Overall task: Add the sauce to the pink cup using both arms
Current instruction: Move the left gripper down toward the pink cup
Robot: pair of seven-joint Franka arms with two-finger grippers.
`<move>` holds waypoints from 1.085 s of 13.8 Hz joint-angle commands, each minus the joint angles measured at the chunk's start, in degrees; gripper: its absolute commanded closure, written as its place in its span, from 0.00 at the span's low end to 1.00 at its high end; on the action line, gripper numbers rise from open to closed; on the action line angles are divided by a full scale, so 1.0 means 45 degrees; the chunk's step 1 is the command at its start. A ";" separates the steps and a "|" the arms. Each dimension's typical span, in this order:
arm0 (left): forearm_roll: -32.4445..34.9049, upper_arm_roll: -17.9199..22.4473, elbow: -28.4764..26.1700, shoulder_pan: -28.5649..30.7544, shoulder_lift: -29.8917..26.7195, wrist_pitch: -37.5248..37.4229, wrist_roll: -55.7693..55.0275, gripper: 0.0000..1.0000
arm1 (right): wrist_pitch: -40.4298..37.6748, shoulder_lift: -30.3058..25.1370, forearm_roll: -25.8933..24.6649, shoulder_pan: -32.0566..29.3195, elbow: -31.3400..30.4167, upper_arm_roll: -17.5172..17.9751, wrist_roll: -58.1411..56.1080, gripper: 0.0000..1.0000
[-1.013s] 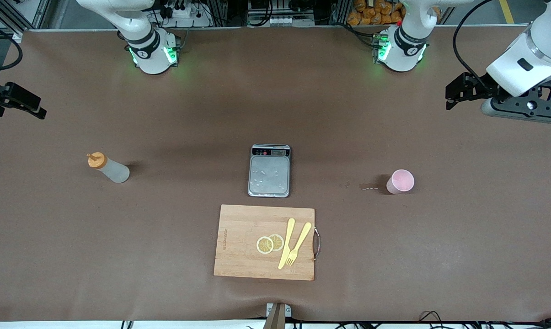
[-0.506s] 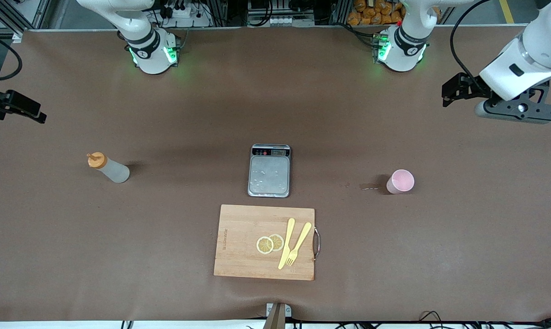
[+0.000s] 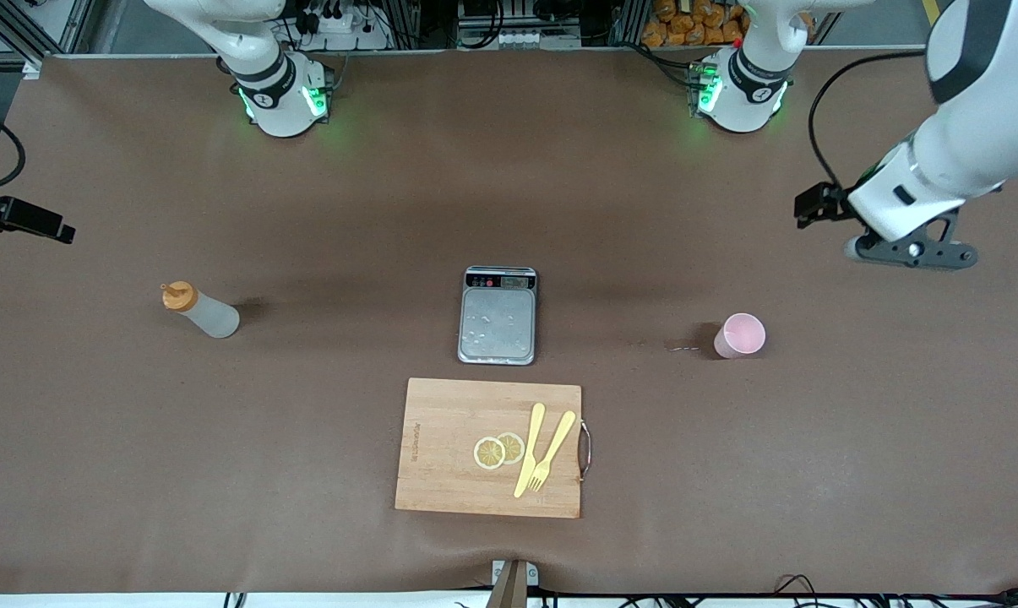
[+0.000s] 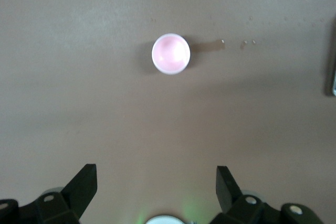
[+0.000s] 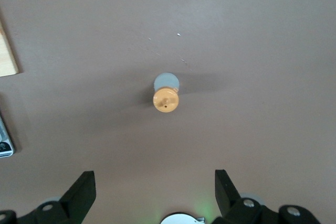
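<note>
The pink cup will be taken by my left gripper, which will close on the rim of the pink cup (image 3: 764, 333) (image 4: 153, 56), at the side facing away from the grey scale.
The sauce bottle (image 3: 200, 311), whitish with an orange cap, stands on the brown table toward the right arm's end; it shows from above in the right wrist view (image 5: 166, 98). The pink cup (image 3: 739, 335) stands upright and empty toward the left arm's end, also in the left wrist view (image 4: 170, 53). My left gripper (image 3: 908, 251) hangs in the air over bare table beside the cup, fingers open and empty (image 4: 156, 174). My right gripper (image 5: 155, 179) is open and empty, high over bare table short of the bottle; only a black part of its hand (image 3: 20, 218) shows in the front view.
A grey scale (image 3: 498, 325) sits mid-table between the bottle and the cup. Nearer the front camera lies a wooden cutting board (image 3: 441, 422) with two lemon slices (image 3: 498, 450) and a yellow fork and knife (image 3: 542, 447).
My left arm has swung down and in, bringing its gripper closer to the pink cup. The right arm's hand has shifted slightly at the view's edge. Bottle and cup have not moved.
</note>
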 commanded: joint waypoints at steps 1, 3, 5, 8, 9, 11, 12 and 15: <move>-0.0103 -0.0057 -0.1387 0.0368 -0.0120 0.1697 -0.0068 0.00 | 0.0015 0.0019 0.0111 -0.0774 -0.0174 0.0180 -0.0176 0.00; -0.0102 -0.0057 -0.1782 0.0543 0.0539 0.2538 -0.0126 0.00 | -0.0043 0.0020 0.0151 -0.0950 -0.0291 0.0180 -0.0177 0.00; -0.0238 -0.0096 -0.1647 0.0505 0.0935 0.2777 -0.0282 0.00 | -0.0043 0.0019 0.0151 -0.1203 -0.0389 0.0180 -0.0177 0.00; -0.0239 -0.0116 -0.1666 0.0543 0.1362 0.2912 -0.0246 0.00 | 0.0015 0.0135 0.0577 -0.2217 -0.1129 0.0180 -0.0157 0.00; -0.0239 -0.0097 -0.1646 0.0564 0.1829 0.3281 -0.0224 0.00 | -0.0043 0.0349 0.1064 -0.2742 -0.1305 0.0180 -0.0177 0.00; -0.0122 -0.0077 -0.1685 0.0564 0.2631 0.4237 -0.0282 0.00 | -0.0063 0.0468 0.1615 -0.3448 -0.1716 0.0160 -0.0080 0.00; -0.0122 -0.0077 -0.1666 0.0564 0.2847 0.4609 -0.0302 0.00 | -0.0063 0.0701 0.1635 -0.3702 -0.1737 0.0160 -0.0002 0.00; -0.0277 -0.0096 -0.1627 0.0524 0.3726 0.5705 -0.0439 0.00 | -0.0606 0.1695 0.2355 -0.4600 -0.1717 0.0160 0.0755 0.00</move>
